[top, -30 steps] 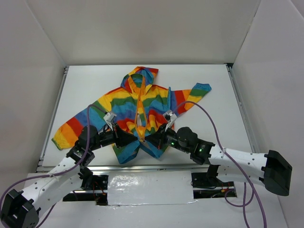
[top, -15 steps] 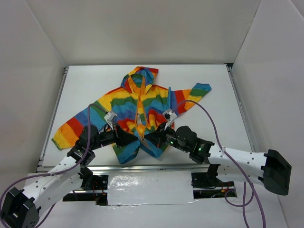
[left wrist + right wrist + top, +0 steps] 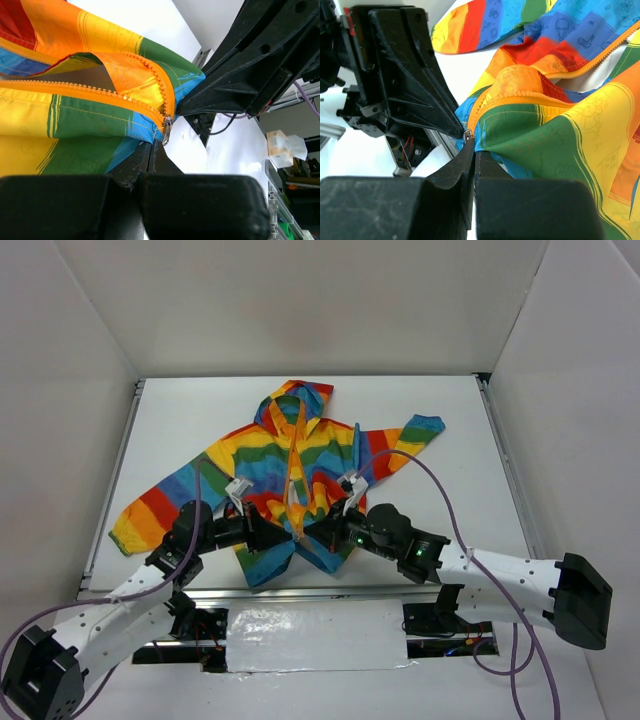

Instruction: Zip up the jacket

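Note:
My right gripper needs to open and take the pull tab (image 3: 167,133) before it zips up, since both grippers are on the jacket's hem and the zipper's pull tab hangs free.
The rainbow-striped jacket (image 3: 300,455) lies flat on the white table, hood at the far end, its orange zipper band (image 3: 296,465) open down the middle. My left gripper (image 3: 283,536) and right gripper (image 3: 316,531) meet tip to tip at the bottom hem. In the left wrist view the left gripper (image 3: 152,146) is shut on the blue hem just below the metal zipper slider (image 3: 166,128). In the right wrist view the right gripper (image 3: 473,150) is shut on the hem of the jacket (image 3: 555,140) beside the slider (image 3: 468,135). The hem is lifted slightly.
White walls enclose the table on three sides. A metal rail (image 3: 112,490) runs along the left edge and another along the right (image 3: 505,470). The near table edge (image 3: 320,590) lies just behind the grippers. A purple cable (image 3: 440,490) arcs over the right arm.
Both grippers have shifted slightly further from the bases and a little closer together, still holding the hem. The jacket's lower edge has bunched a little.

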### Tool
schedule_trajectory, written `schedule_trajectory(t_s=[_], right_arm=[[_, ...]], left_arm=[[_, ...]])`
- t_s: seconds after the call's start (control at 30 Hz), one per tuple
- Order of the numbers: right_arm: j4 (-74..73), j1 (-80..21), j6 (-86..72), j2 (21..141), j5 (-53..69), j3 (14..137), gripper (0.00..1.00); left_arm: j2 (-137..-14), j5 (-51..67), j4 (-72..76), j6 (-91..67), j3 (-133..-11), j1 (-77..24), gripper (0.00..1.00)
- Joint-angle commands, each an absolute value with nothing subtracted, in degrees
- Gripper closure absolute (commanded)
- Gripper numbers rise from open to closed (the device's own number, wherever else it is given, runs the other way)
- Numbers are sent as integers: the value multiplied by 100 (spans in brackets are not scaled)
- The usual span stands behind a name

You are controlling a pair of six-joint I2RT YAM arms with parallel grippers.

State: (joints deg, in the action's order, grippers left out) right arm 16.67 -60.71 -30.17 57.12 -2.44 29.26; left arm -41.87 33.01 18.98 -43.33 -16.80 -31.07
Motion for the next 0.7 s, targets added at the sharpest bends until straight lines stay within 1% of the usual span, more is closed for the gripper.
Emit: schedule_trajectory(t_s=[0.0, 0.33, 0.47, 0.67], right_arm=[[1819, -6038, -2813, 5599, -97, 3208, 100], [1740, -5793, -2883, 6029, 316, 3287, 100], [1714, -5730, -2997, 6196, 422, 3252, 100], [1872, -5730, -3129, 6337, 492, 3059, 100]], left_arm=[[-4306, 3691, 2240, -4201, -1627, -3138, 100], [-4377, 4052, 2794, -4263, -1389, -3146, 100], [-4649, 4227, 3155, -4333, -1196, -3146, 100], [-4948, 4140, 3200, -4263, -1072, -3173, 100]])
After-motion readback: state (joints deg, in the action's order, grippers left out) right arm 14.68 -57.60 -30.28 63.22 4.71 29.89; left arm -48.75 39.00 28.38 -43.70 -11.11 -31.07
